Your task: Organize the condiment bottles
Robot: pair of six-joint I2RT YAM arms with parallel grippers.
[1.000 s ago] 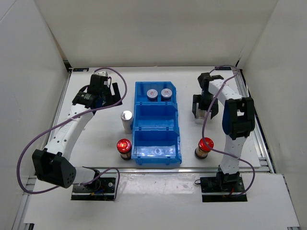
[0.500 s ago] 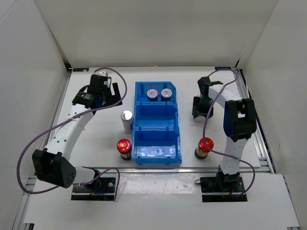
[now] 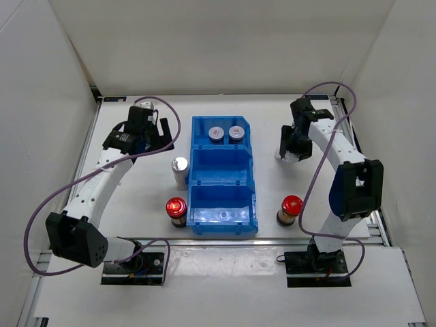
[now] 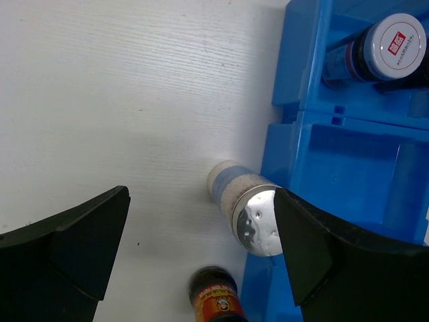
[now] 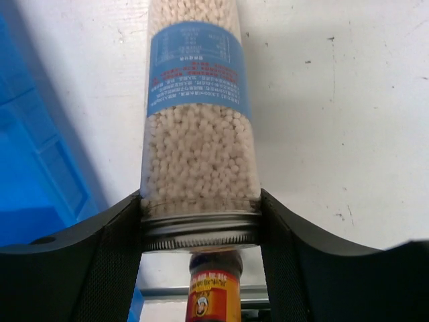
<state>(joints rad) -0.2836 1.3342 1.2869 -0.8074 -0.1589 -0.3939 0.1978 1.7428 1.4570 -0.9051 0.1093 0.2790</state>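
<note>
My right gripper has the white-blue bottle. It will let go of it in the blue bin's middle compartment (image 3: 234, 173), on the side nearest that gripper.
My right gripper (image 3: 291, 145) is shut on a tall white-blue bottle (image 5: 198, 134), its fingers (image 5: 114, 255) clamped just below the silver cap, to the right of the blue bin (image 3: 197, 178). A second white-blue bottle (image 3: 180, 170) stands against the bin's left wall. Two grey-lidded bottles (image 3: 216, 133) sit side by side in the bin's far compartment. One red-capped brown bottle (image 3: 176, 210) stands left of the bin's near end, another (image 3: 290, 208) to its right. Open and holding nothing, my left gripper (image 3: 154, 133) hovers above the silver-capped bottle (image 4: 248, 209).
White walls close in the table on the left, far and right sides. A metal rail (image 3: 361, 184) runs along the right edge. Both arm bases (image 3: 133, 266) sit at the near edge.
The right gripper closed on the white-blue bottle and lifted it a little, and its arm swung outward to the right. The left arm has stayed still.
</note>
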